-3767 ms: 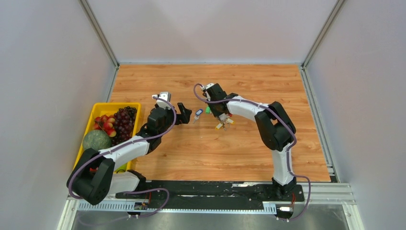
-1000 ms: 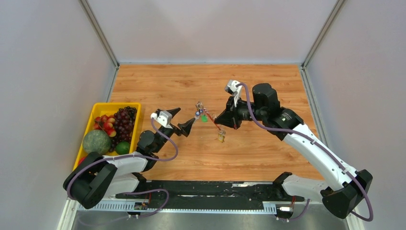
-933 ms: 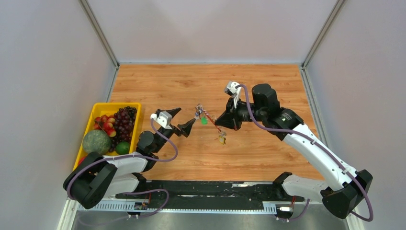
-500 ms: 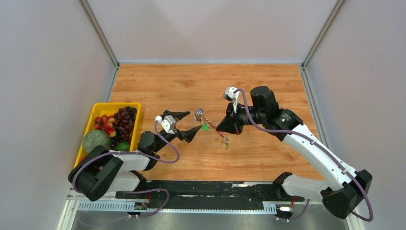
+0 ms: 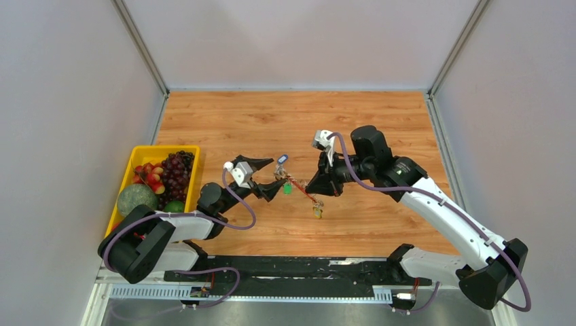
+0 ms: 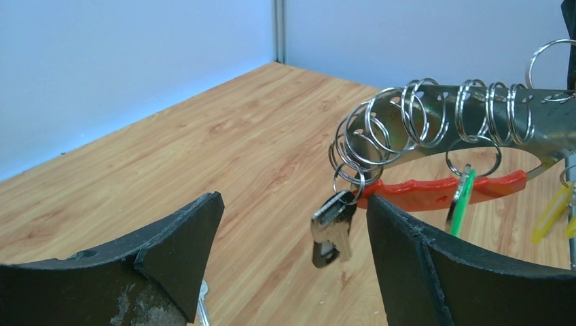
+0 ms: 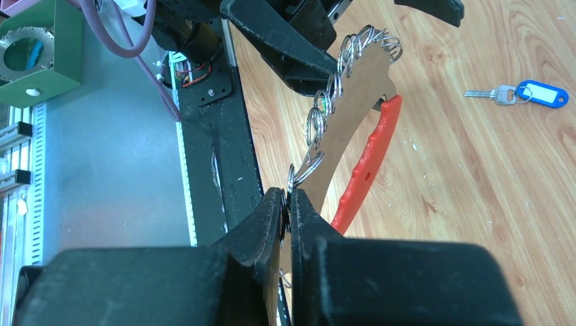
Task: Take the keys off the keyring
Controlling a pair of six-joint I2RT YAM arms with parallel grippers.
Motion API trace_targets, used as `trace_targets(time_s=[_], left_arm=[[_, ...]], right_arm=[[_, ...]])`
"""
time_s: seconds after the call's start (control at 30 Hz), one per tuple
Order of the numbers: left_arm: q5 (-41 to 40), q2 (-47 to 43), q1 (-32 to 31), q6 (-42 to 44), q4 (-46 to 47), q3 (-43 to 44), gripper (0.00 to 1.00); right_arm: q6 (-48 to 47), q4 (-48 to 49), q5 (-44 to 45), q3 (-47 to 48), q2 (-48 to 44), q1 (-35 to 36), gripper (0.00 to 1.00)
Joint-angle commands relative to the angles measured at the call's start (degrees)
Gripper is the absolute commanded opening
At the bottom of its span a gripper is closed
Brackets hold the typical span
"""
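Observation:
Next, my left gripper takes the keyring's loose end (image 6: 360, 146) before my right gripper moves closer, since my right gripper is holding the keyring far from the silver key.
My right gripper (image 5: 314, 186) is shut on one end of the keyring (image 5: 299, 185), a grey curved holder (image 7: 353, 102) with a red piece (image 7: 367, 163), held above the table. Several wire rings hang on it. A silver key (image 6: 333, 227), a green tag (image 6: 462, 197) and a yellow tag (image 6: 550, 210) dangle from them. My left gripper (image 5: 266, 176) is open, with the holder's free end and the silver key between its fingers (image 6: 183, 244), nearer the right one. A key with a blue tag (image 7: 536, 94) lies loose on the table (image 5: 380, 122).
A yellow bin (image 5: 139, 153) of fruit (grapes, a melon, a lime) stands at the left edge beside my left arm. The black base rail (image 5: 299, 266) runs along the near edge. Walls enclose the wooden table on three sides.
My left gripper has moved right and stayed open, now straddling the keyring's free end. My right gripper has carried the keyring up toward it.

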Motion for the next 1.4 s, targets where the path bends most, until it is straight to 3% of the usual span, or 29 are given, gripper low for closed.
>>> trace_targets(time_s=[0.0,0.07,0.13,0.17,0.27,0.33,0.4,0.53,0.7,0.8,1.03,1.23,1.37], left_arm=[[1.96,0.55,0.12,0.08,0.62,2.07,0.86],[2.52,0.72,0.12,0.13,-0.04,2.53,0.78],[2.94,0.72,0.09,0.25,-1.06,2.99,0.63],[2.99,0.69,0.11,0.34,-1.39,3.10,0.51],[1.62,-0.07,0.12,1.12,-4.54,3.92,0.28],[0.39,-1.09,0.12,2.15,-8.79,4.88,0.07],[-0.93,-2.06,0.12,3.53,-13.09,5.91,0.01],[-4.36,-3.48,0.12,4.72,-16.84,6.29,0.00],[-5.62,-4.74,0.07,6.40,-19.97,6.80,0.00],[-5.71,-5.34,0.01,7.26,-21.43,7.40,0.00],[-5.22,-9.13,-0.95,9.40,-32.12,12.09,0.00],[-4.17,-14.64,-3.37,10.05,-42.25,16.25,0.00],[-5.05,-16.59,-5.30,11.54,-47.39,18.35,0.00]], right_arm=[[-1.95,0.62,-2.06,0.63,-0.31,0.84,0.08],[-2.10,0.55,-1.99,0.63,-0.39,0.94,0.08],[-2.12,0.48,-1.34,0.71,-0.52,0.94,0.08],[-2.14,0.54,-0.70,0.79,-0.55,0.94,0.07],[-1.76,0.54,3.02,0.98,-0.78,0.90,0.05],[-1.48,0.59,5.48,0.94,-0.64,0.94,0.05],[-1.38,0.64,7.25,0.75,-0.14,0.93,0.07],[-1.33,0.52,10.06,0.20,2.16,0.94,0.15],[-1.29,0.59,12.09,0.34,6.25,0.92,0.42],[-1.25,0.66,13.55,1.55,8.07,0.92,0.52],[-1.79,5.34,16.35,1.07,7.58,0.89,0.54],[1.92,19.14,16.11,-4.03,4.13,0.82,0.45],[3.83,28.69,14.07,-9.06,1.35,0.84,0.44]])
